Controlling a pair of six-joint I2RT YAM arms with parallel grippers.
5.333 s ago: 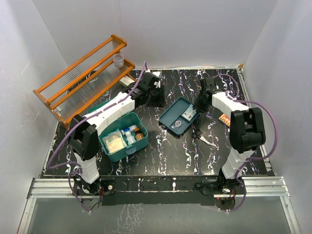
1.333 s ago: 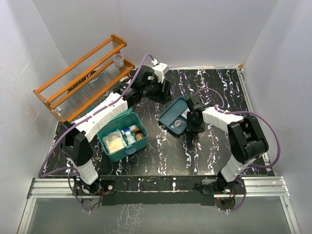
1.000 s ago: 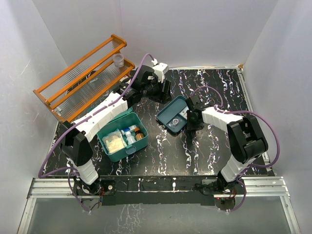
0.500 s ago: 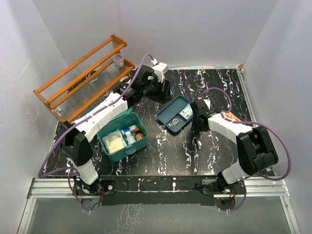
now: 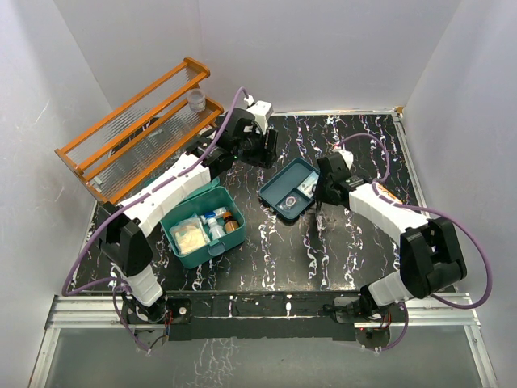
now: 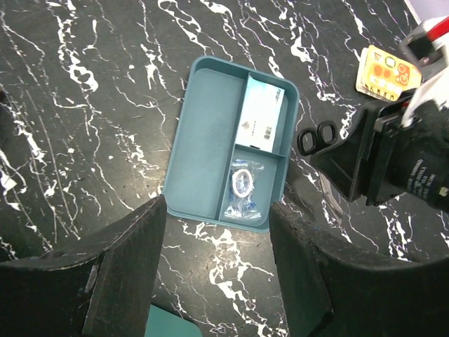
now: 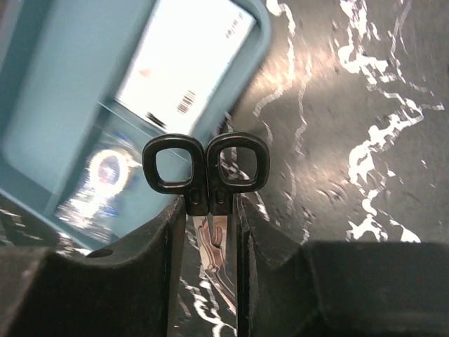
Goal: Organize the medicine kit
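Note:
The robot's right gripper should release the black-handled scissors, now held beside the teal tray's edge, in the empty long compartment of the flat teal tray (image 5: 283, 184) (image 7: 59, 88).
The medicine kit (image 5: 212, 250) is the open teal-green box at front left, with packets and small bottles inside; a corner of it shows in the left wrist view (image 6: 165, 326). My right gripper (image 5: 324, 196) (image 7: 208, 210) is shut on black-handled scissors (image 7: 207, 172), handles sticking out and blades between the fingers, right beside the right edge of the flat teal tray (image 5: 280, 183) (image 7: 56, 91). The scissors also show in the left wrist view (image 6: 316, 137). My left gripper (image 5: 262, 149) (image 6: 214, 246) is open and empty, high above the tray (image 6: 210, 140).
The tray holds a white packet (image 6: 263, 116) and a small clear bag (image 6: 242, 186). An orange blister pack (image 6: 386, 70) lies on the table behind my right arm. The orange wooden rack (image 5: 137, 121) stands at back left with a small vial (image 5: 195, 99) on it.
My right gripper went down to the scissors lying right of the tray, closed on them and lifted them. The tray slid a little left. My left gripper rose above the tray.

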